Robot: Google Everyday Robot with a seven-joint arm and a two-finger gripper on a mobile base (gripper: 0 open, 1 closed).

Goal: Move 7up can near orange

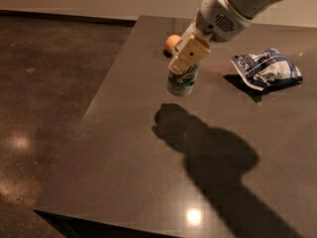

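Observation:
Next, the gripper releases the 7up can upright on the dark table (181,68) just in front of the orange.
The 7up can (182,82), white-silver with green lettering, hangs in my gripper (186,63) clear above the dark table (148,172). The gripper's cream fingers are shut on the can's upper part and hide its top. The orange (172,43) sits on the table at the far left, just behind and left of the can and partly hidden by the gripper. The can's shadow falls on the table in front of it.
A blue-and-white foil snack bag (267,68) lies on the table to the right of the can. The table's left edge (94,108) runs close to the can, with dark floor (44,83) beyond it.

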